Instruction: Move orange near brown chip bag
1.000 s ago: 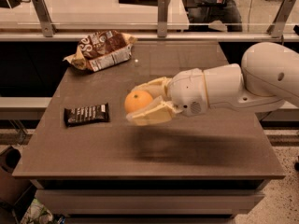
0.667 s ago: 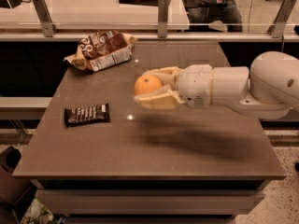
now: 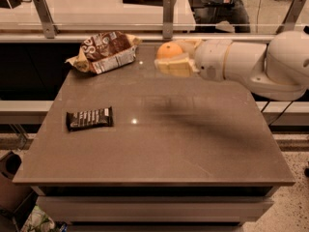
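Next, I release the orange on the table point(image 3: 146, 62) close beside the brown chip bag's nutrition label.
The orange point(image 3: 169, 50) is held between the cream fingers of my gripper point(image 3: 175, 57), which is shut on it above the far part of the brown table point(image 3: 159, 144). The white arm reaches in from the right. The brown chip bag point(image 3: 103, 51), wrinkly with white lettering and a nutrition label, lies at the table's far left, a short way left of the orange. There is a gap between the orange and the bag.
A small dark candy bar wrapper point(image 3: 89, 118) lies flat on the table's left side. A glass rail with metal posts point(image 3: 168, 16) runs behind the table's far edge. A bin point(image 3: 12, 178) stands on the floor at lower left.
My gripper has carried the orange from the middle of the table up and toward the far edge, closer to the chip bag. The bag and the candy bar have not moved.
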Available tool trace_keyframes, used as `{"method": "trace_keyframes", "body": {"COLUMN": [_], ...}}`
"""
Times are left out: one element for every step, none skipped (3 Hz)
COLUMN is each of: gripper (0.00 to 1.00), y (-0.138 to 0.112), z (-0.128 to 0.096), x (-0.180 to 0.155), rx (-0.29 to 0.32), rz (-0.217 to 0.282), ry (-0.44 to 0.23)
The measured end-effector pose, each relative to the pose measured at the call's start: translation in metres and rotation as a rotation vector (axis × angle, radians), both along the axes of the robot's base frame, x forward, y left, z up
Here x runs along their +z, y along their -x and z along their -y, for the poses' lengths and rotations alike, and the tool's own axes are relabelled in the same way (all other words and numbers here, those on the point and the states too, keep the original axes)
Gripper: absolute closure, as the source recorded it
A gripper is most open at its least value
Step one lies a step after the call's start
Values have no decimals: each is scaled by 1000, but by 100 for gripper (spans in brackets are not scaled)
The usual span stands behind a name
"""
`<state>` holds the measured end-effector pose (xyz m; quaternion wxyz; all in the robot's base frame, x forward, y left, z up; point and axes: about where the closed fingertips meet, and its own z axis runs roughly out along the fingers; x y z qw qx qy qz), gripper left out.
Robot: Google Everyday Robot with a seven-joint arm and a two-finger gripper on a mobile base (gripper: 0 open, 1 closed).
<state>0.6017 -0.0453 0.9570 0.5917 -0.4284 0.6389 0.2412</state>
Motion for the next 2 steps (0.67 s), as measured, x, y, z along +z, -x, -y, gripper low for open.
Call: {"method": "trace_keyframes", "body": {"gripper": [100,100], "y": [-34,-73], "z": [7,5], "x": [7,1], "rx": [-55,-60], "rz": [-61,-111], "ry": [42,51]}}
